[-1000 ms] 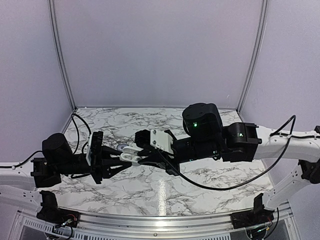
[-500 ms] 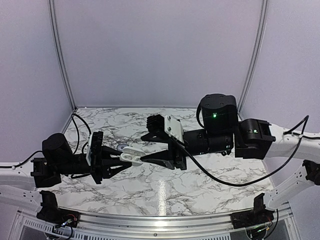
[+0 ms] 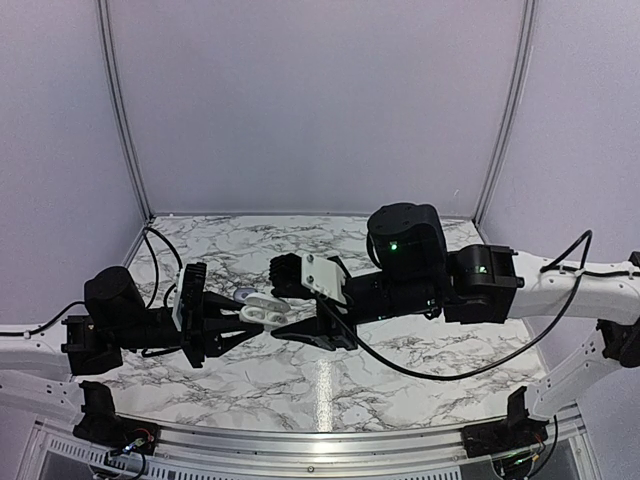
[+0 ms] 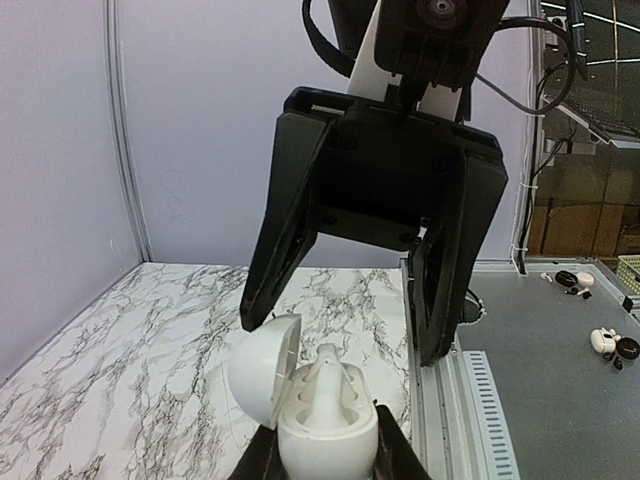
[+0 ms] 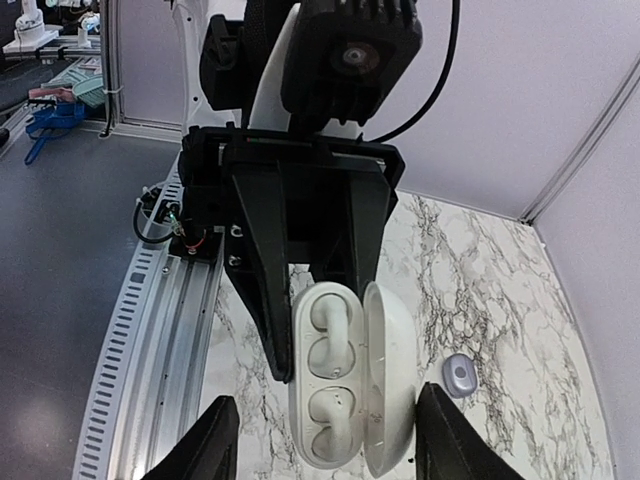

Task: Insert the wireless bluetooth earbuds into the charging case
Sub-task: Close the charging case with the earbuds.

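Note:
My left gripper will set the white charging case down on the marble [image 3: 277, 310] next to the small grey object. The case is still held above the marble.
My left gripper [image 3: 245, 316] is shut on the white charging case [image 3: 262, 312] and holds it above the marble table with its lid open. In the right wrist view the case [image 5: 335, 375] lies open with its lid [image 5: 395, 375] to the right. Both wells hold white rounded shapes. My right gripper [image 3: 288, 318] is open and empty, its fingers [image 4: 455, 260] spread to either side of the case [image 4: 325, 410]. One small grey-purple earbud [image 5: 458, 375] case lies on the marble beyond the white case; it also shows in the top view [image 3: 243, 295].
The marble table [image 3: 400, 370] has an aluminium rail [image 5: 150, 340] along its near edge. Pale booth walls [image 3: 320, 100] close off the back and sides. A grey bench [image 4: 560, 400] with small loose items lies outside the booth.
My right gripper drew back up and to the right, then came back to the case with its jaws spread. The left gripper and the case have not moved.

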